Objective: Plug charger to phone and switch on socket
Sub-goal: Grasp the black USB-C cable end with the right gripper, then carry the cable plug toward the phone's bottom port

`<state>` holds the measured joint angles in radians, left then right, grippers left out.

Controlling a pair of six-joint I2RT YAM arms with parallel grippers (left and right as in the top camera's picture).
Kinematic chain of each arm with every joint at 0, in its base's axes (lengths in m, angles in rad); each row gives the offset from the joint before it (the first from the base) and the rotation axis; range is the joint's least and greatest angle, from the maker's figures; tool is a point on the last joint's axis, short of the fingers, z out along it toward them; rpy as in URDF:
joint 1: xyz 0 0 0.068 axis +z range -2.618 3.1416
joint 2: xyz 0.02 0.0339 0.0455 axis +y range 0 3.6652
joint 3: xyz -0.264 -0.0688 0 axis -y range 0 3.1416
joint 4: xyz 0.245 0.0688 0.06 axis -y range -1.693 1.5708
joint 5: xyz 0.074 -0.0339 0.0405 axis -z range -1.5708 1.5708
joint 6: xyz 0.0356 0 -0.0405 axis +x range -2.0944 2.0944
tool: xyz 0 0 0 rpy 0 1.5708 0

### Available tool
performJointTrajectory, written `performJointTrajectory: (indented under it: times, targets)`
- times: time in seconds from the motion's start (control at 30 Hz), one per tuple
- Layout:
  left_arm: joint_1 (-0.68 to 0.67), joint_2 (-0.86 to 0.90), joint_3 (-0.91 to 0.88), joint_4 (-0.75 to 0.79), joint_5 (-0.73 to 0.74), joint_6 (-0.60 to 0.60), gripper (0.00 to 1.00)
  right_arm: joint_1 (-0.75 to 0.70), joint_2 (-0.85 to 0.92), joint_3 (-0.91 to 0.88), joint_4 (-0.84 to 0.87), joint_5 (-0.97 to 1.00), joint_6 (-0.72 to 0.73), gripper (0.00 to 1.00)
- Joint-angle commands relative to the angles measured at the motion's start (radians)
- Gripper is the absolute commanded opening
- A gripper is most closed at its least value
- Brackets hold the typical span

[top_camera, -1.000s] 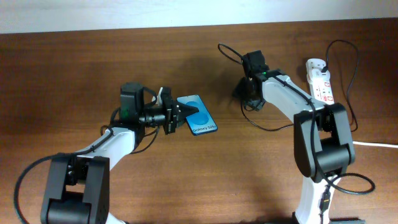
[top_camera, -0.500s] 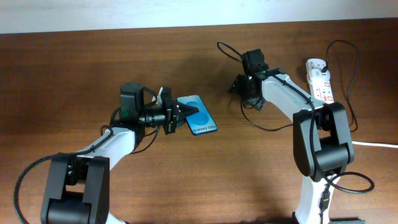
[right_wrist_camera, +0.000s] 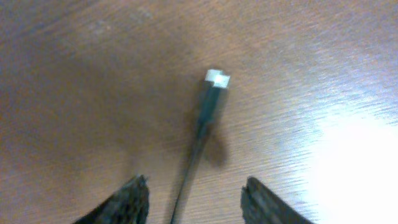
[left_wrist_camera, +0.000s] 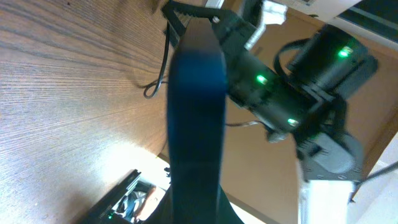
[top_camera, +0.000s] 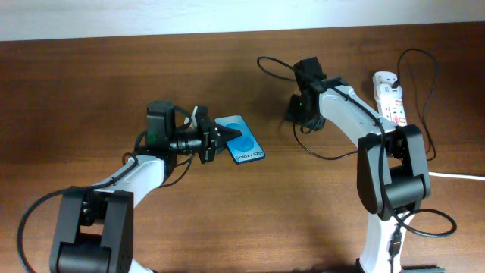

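The cable slants between my open right fingers; I will square that gripper to it and grip [right_wrist_camera: 200, 137] close behind the plug before inserting it.
The phone [top_camera: 241, 140], blue screen up, is held at its left end by my left gripper [top_camera: 214, 141], which is shut on it. In the left wrist view the phone [left_wrist_camera: 196, 112] shows edge-on as a dark blue bar. The charger cable [top_camera: 327, 155] loops on the table under my right arm. Its plug [right_wrist_camera: 213, 87], with a small metal tip, lies on the wood ahead of my right gripper [right_wrist_camera: 198, 194]. That gripper is open, and the cable runs between its fingers. In the overhead view my right gripper [top_camera: 297, 111] is right of the phone. The socket [top_camera: 389, 97] lies at the far right.
A thick white cord [top_camera: 457, 176] leaves the table's right edge. More black cable [top_camera: 434, 76] arcs around the socket. My right arm [left_wrist_camera: 298, 93] and a loop of black cable [left_wrist_camera: 158, 74] show beyond the phone in the left wrist view.
My right gripper has shifted slightly near the cable end, and the cable loop at the back has slid a little left. The left arm and the phone have not moved.
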<state>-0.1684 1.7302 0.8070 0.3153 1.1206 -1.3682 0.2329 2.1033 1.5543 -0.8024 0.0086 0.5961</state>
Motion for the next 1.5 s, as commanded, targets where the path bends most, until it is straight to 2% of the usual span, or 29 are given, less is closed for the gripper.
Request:
performJointTrajectory:
  times: [0.0,0.13,0.27,0.63,0.73,0.77,0.8,0.9,1.0,1.07,1.17,1.27,1.37,1.47]
  targets:
    - [-0.002,0.0,0.024,0.005,0.003,0.016,0.0,0.01,0.002,0.138,-0.085,0.112,-0.039,0.57]
    - [-0.002,0.0,0.024,0.005,0.005,0.016,0.0,0.023,0.016,0.183,-0.126,0.108,-0.039,0.58]
    - [-0.002,0.0,0.024,0.005,0.009,0.016,0.0,0.061,0.103,0.184,-0.124,0.109,-0.038,0.57]
    - [-0.002,0.0,0.024,0.005,0.036,0.027,0.0,0.061,0.15,0.184,-0.077,0.109,-0.031,0.32]
    - [-0.002,0.0,0.024,0.005,0.036,0.027,0.0,0.061,0.15,0.184,-0.084,0.109,-0.031,0.18]
    - [-0.002,0.0,0.024,0.005,0.036,0.031,0.0,0.061,0.149,0.185,-0.084,0.109,-0.032,0.08]
    - [-0.002,0.0,0.024,0.005,0.037,0.035,0.0,0.061,0.149,0.185,-0.084,0.109,-0.032,0.04]
    - [-0.001,0.0,0.024,0.006,0.093,0.093,0.0,0.061,0.108,0.186,-0.129,0.109,-0.043,0.04]
    - [0.004,0.017,0.024,0.018,0.134,0.156,0.0,0.061,-0.043,0.186,-0.253,0.108,-0.105,0.04]
    - [0.018,0.04,0.026,0.091,0.165,0.158,0.0,0.061,-0.198,0.186,-0.356,0.079,-0.165,0.04]
    - [0.029,0.076,0.069,0.159,0.225,0.157,0.0,0.062,-0.435,0.185,-0.488,-0.127,-0.253,0.04]
    - [0.027,0.105,0.138,0.193,0.283,0.157,0.0,0.113,-0.617,0.182,-0.609,-0.188,-0.283,0.04]
    - [0.027,0.105,0.205,0.193,0.299,0.149,0.0,0.296,-0.789,0.121,-0.592,-0.188,-0.281,0.04]
    - [0.027,0.105,0.226,0.194,0.298,0.105,0.0,0.481,-0.892,-0.072,-0.434,-0.088,-0.15,0.04]
